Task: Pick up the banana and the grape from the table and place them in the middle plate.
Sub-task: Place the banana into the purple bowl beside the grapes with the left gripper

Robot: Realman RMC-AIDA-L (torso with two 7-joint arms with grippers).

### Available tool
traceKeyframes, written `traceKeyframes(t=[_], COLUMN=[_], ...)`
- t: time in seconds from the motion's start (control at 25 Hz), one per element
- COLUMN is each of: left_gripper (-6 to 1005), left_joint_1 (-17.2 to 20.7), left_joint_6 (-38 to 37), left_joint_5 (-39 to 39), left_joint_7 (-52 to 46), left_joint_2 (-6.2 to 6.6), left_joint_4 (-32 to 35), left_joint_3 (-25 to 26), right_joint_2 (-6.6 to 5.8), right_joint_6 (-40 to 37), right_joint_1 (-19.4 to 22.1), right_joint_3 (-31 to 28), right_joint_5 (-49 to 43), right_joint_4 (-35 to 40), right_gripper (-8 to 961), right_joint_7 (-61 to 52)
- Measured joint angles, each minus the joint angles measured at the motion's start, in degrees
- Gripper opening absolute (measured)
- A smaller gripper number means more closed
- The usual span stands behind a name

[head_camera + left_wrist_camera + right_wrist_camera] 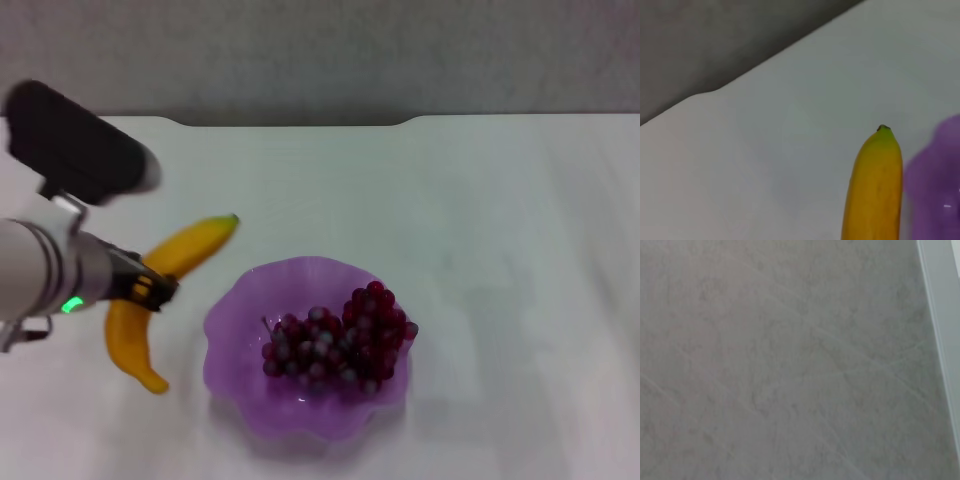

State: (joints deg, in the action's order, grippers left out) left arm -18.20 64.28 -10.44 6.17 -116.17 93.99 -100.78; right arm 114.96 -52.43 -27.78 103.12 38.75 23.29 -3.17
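Next, I let go of the banana with my left gripper in the purple plate, over the far edge of the grapes (317, 306).
The banana (190, 245) lies left of the purple plate (228, 330), its green stem tip pointing to the far right. My left gripper (150, 287) reaches in from the left and is closed across the banana's middle, low over the white table (480, 220). The left wrist view shows the banana's stem end (875, 185) and a bit of the plate's rim (937, 185). The bunch of dark red grapes (340, 340) lies inside the plate. My right gripper is out of view.
The table's far edge has a shallow notch (290, 122), with grey floor beyond. The right wrist view shows only grey floor and a pale edge strip (942, 315).
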Motion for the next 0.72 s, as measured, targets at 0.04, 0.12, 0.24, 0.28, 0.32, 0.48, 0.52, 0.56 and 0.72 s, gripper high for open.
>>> traceKeyframes(t=[0.04, 0.12, 0.24, 0.28, 0.32, 0.48, 0.52, 0.56, 0.72], left_gripper=[462, 462, 463, 464, 464, 465, 465, 466, 467], left_joint_1=[0.0, 0.1, 0.1, 0.1, 0.0, -0.7, -0.9, -1.2, -2.4], left_joint_6=[0.3, 1.1, 1.8, 1.9, 1.9, 2.2, 2.1, 2.1, 1.8], left_joint_5=[0.1, 0.3, 1.0, 1.3, 1.6, 1.5, 1.6, 1.6, 1.5], left_joint_7=[0.2, 1.0, 1.5, 1.5, 1.5, 1.2, 1.2, 1.1, 1.0], left_joint_2=[0.02, 0.04, 0.04, 0.03, 0.03, -0.03, -0.05, -0.08, -0.11], left_joint_4=[0.6, 2.1, 4.0, 4.3, 4.5, 4.5, 4.5, 4.4, 4.0], left_joint_3=[-1.4, -4.8, -8.6, -9.5, -10.2, -11.5, -12.1, -12.7, -15.1], right_joint_2=[0.00, 0.00, 0.00, 0.00, 0.00, 0.00, 0.00, 0.00, 0.00], right_joint_6=[0.0, 0.1, 0.1, 0.1, 0.1, 0.0, 0.0, 0.0, 0.0], right_joint_1=[0.0, 0.0, 0.1, 0.1, 0.1, -0.1, -0.2, -0.2, -0.2], right_joint_3=[0.0, 0.1, 0.1, 0.1, 0.1, 0.1, 0.1, 0.1, 0.2], right_joint_5=[0.0, 0.0, 0.0, 0.0, 0.0, 0.0, 0.0, 0.0, 0.0], right_joint_4=[0.0, 0.0, 0.0, 0.0, 0.0, 0.0, 0.0, 0.0, 0.0], right_gripper=[881, 882, 882, 882, 882, 882, 882, 882, 882], right_joint_7=[0.0, 0.0, 0.0, 0.0, 0.0, 0.0, 0.0, 0.0, 0.0])
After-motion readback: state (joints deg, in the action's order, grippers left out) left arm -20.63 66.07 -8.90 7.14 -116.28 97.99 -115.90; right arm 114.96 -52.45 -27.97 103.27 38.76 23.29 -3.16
